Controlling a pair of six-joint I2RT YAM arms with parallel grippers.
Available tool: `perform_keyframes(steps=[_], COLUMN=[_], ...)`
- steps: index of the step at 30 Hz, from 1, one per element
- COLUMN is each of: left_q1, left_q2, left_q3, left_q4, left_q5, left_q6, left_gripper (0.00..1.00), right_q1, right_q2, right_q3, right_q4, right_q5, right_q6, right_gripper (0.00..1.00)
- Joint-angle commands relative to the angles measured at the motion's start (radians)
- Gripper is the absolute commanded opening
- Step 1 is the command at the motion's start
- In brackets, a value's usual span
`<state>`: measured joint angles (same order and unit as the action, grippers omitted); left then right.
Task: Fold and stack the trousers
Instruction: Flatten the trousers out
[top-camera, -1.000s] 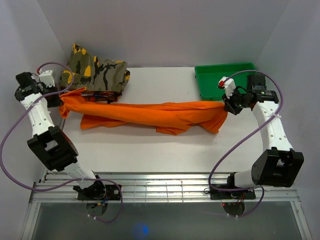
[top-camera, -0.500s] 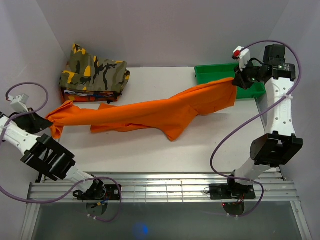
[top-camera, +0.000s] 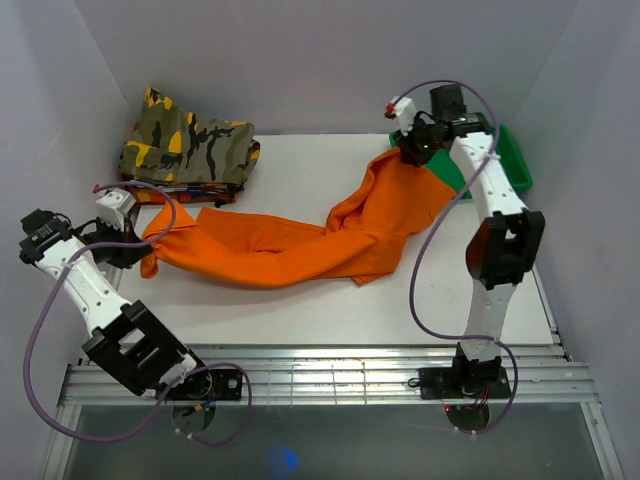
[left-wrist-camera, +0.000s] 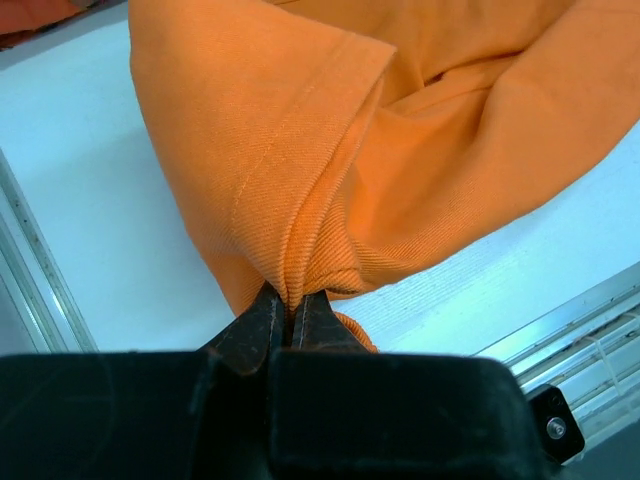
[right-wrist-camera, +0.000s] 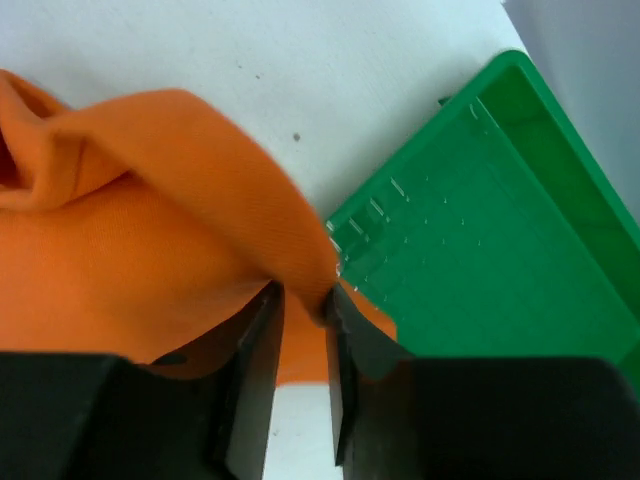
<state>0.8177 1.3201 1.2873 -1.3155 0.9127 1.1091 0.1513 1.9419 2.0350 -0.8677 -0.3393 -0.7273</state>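
I should use my left gripper to let go of the orange trousers' hem on the bare white table (top-camera: 173, 306), close to the front metal rail.
The orange trousers (top-camera: 290, 255) lie stretched across the white table, rising at the right end to my right gripper (top-camera: 405, 152) beside the green tray. In the right wrist view a fold of the trousers (right-wrist-camera: 150, 220) sits between the tips of the right gripper (right-wrist-camera: 305, 295), whose jaws stand a narrow way apart. At the left end, my left gripper (top-camera: 135, 245) is raised well above the table. Its wrist view shows the left gripper (left-wrist-camera: 293, 300) shut on a bunched hem of the trousers (left-wrist-camera: 400, 150).
A folded camouflage garment (top-camera: 190, 145) rests on other folded clothes at the back left corner. A green tray (top-camera: 515, 165) stands at the back right, right next to the right gripper, and fills the right of the right wrist view as the green tray (right-wrist-camera: 500, 250). White walls enclose the table.
The right arm has swung left from over the tray, carrying its end of the trousers inward. The left arm has come in from the left wall. The cloth has slackened and bunched in the middle.
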Motion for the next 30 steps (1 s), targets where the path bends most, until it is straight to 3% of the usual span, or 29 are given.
perform_keyframes(steps=[1, 3, 4, 5, 7, 14, 17, 20, 23, 30], left_q1=[-0.008, -0.008, -0.008, -0.008, -0.008, -0.029, -0.052, -0.075, -0.095, -0.109], left_q2=[0.01, 0.036, 0.048, 0.068, 0.083, 0.163, 0.198, 0.22, 0.228, 0.255], left_q3=[0.021, 0.041, 0.052, 0.066, 0.073, 0.086, 0.096, 0.102, 0.101, 0.136], left_q4=[0.108, 0.133, 0.159, 0.174, 0.229, 0.295, 0.303, 0.311, 0.321, 0.329], left_q5=[-0.012, -0.017, -0.018, -0.024, -0.034, -0.051, -0.058, -0.07, -0.09, -0.118], left_q6=[-0.104, -0.168, -0.201, -0.26, -0.323, -0.538, -0.571, -0.607, -0.626, -0.678], left_gripper=[0.0, 0.0, 0.0, 0.0, 0.0, 0.0, 0.0, 0.0, 0.0, 0.0], right_q1=[0.099, 0.136, 0.139, 0.137, 0.134, 0.102, 0.141, 0.192, 0.307, 0.57], right_q2=[0.109, 0.147, 0.143, 0.111, 0.05, -0.476, -0.581, -0.638, -0.658, -0.52], right_q3=[0.117, 0.189, 0.197, 0.18, 0.122, -0.447, -0.602, -0.715, -0.846, -0.99], right_q4=[0.104, 0.102, 0.096, 0.092, 0.073, -0.023, -0.071, -0.105, -0.018, 0.265], right_q5=[0.146, 0.221, 0.232, 0.235, 0.247, 0.016, -0.072, -0.147, -0.133, 0.06], right_q6=[0.109, 0.126, 0.144, 0.149, 0.147, -0.01, -0.035, -0.041, 0.015, 0.224], right_gripper=[0.34, 0.51, 0.7, 0.79, 0.87, 0.73, 0.66, 0.59, 0.55, 0.47])
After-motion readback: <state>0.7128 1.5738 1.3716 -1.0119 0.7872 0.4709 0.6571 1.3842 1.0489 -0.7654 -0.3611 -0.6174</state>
